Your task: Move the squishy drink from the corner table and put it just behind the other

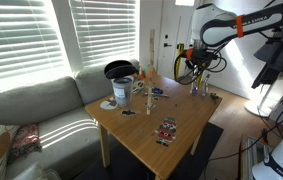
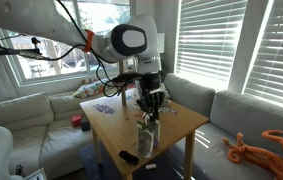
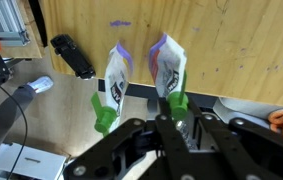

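Observation:
Next, my gripper lets go of the squishy drink on the corner table (image 1: 196,91) (image 3: 149,60), next to the other pouch.
Two squishy drink pouches with green caps stand side by side on the light-brown wooden corner table (image 3: 236,45). In the wrist view the right pouch (image 3: 168,62) has its cap between my gripper's fingertips (image 3: 178,118), which are drawn close together on it. The left pouch (image 3: 116,80) stands free beside it. In an exterior view my gripper (image 2: 153,108) points straight down onto the pouches (image 2: 147,138) at the table's near corner (image 2: 186,125). In another exterior view the gripper (image 1: 194,86) is at the far corner of the table (image 1: 181,118).
A black remote (image 3: 73,55) lies near the pouches and also shows in an exterior view (image 2: 128,157). A bucket with a dark lid (image 1: 121,88), a small bottle (image 1: 152,97) and cards (image 1: 167,130) sit on the table. The grey sofa (image 1: 41,110) runs alongside it.

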Available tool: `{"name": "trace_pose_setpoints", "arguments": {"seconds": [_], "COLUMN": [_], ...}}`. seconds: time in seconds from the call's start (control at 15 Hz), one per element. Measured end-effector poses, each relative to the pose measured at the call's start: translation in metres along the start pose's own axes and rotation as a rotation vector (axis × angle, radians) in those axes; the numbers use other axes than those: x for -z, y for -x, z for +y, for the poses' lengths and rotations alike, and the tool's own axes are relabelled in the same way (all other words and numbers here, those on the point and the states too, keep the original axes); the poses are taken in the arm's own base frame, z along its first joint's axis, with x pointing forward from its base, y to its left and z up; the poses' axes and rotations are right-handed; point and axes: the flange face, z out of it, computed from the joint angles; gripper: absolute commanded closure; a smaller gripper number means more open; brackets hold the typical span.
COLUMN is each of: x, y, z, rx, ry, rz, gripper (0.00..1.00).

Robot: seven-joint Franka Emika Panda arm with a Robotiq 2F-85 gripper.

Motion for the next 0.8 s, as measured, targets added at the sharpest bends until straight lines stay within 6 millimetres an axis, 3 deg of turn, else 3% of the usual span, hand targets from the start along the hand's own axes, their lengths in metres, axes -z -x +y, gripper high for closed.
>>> {"name": "trace_pose_setpoints", "arguments": {"seconds": [0.8], "x": [-0.004], "y": [0.001], "z": [0.014], "rx": [-0.051], "ry": [0.040], "rz": [0.002], "gripper": [0.95]}}
